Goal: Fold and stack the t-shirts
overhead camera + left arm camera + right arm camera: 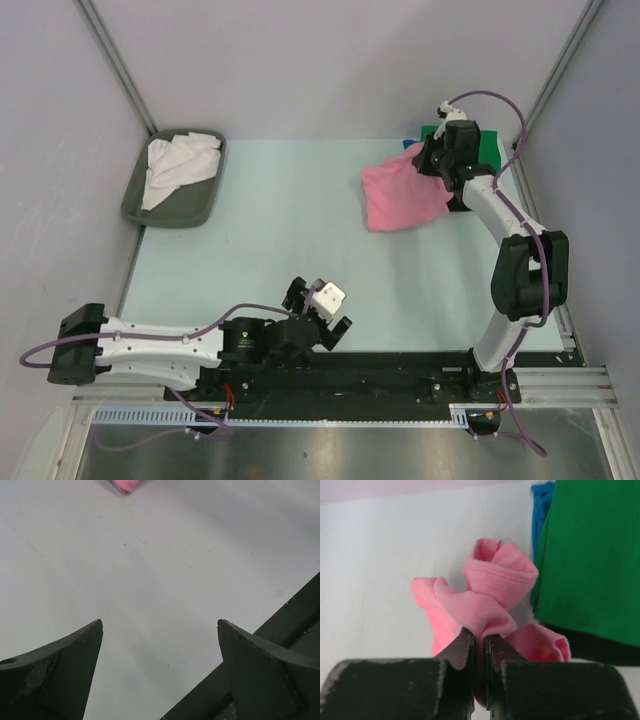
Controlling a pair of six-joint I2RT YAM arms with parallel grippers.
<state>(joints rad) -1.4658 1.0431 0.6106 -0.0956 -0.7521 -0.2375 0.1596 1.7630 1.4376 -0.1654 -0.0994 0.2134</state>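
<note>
The pink t-shirt, already folded and hanging from my right gripper, will go down onto the back part of the folded green t-shirt [459, 143].
The pink t-shirt [402, 197] hangs folded over the back right of the table. My right gripper [438, 160] is shut on its right edge. In the right wrist view a twisted fold of pink cloth [492, 597] is pinched between the jaws of the right gripper [479, 632]. Just right of it lies the folded green t-shirt [590, 555] [487, 146], over black cloth [605, 649], with a blue t-shirt [540, 510] peeking out behind. The white t-shirt [178, 165] sits crumpled in the tray. My left gripper [322, 306] [160, 624] hovers open over bare table near the front, holding nothing.
A grey rounded tray [140, 205] stands at the back left, by the left wall. A black rail [280, 630] runs along the table's near edge, just beside the left gripper. Grey walls close in the back and both sides.
</note>
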